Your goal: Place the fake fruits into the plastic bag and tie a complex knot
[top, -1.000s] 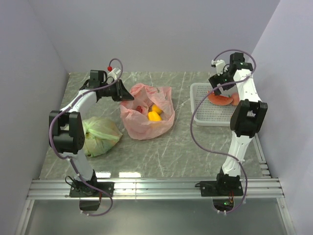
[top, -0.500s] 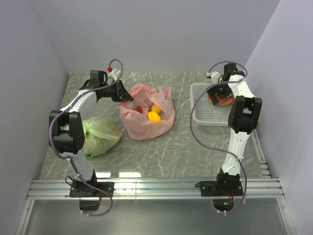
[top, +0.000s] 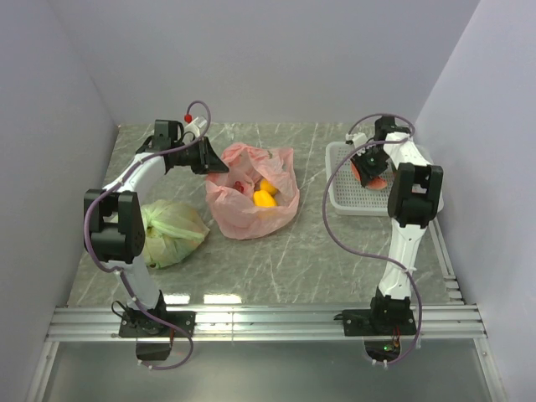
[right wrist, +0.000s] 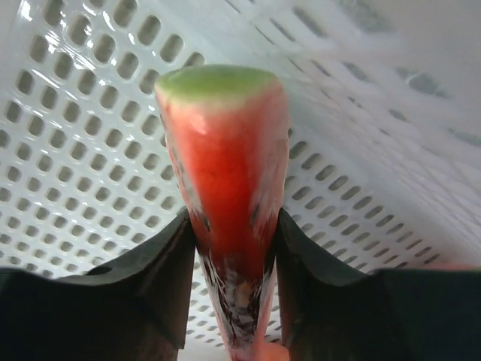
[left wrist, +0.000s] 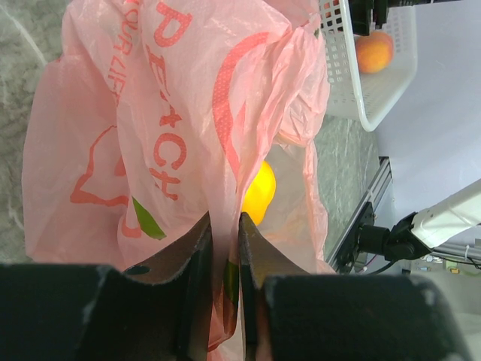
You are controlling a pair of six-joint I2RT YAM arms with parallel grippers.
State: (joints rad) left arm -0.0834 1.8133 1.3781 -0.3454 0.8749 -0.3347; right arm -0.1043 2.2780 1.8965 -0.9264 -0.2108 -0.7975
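My right gripper needs to let go of the watermelon slice inside the salmon-pink bag [top: 250, 184], between the small dark red fruit and the yellow fruit. The slice is still in the white basket.
The salmon-pink plastic bag [top: 251, 209] lies open at mid-table, with a yellow fruit [top: 264, 198] and a small dark red one [top: 239, 185] inside. My left gripper [top: 219, 162] is shut on the bag's left rim. In the left wrist view its jaws [left wrist: 225, 229] pinch a fold of the bag [left wrist: 173, 128], and the yellow fruit [left wrist: 259, 192] shows behind the film. My right gripper [top: 373, 167] reaches into the white basket [top: 346, 199]. Both of its pads [right wrist: 169, 256] press the sides of a red, green-rinded watermelon slice [right wrist: 225, 158].
A tied pale green bag [top: 172, 230] lies by the left arm's base link. A peach-coloured fruit [left wrist: 373, 53] sits in the basket [left wrist: 353, 98] at the right wall. The basket's perforated floor [right wrist: 68, 165] and wall surround the right fingers.
The right arm dropped into the basket and its jaws closed from wide open onto the watermelon slice. The left arm and the pink bag have not moved.
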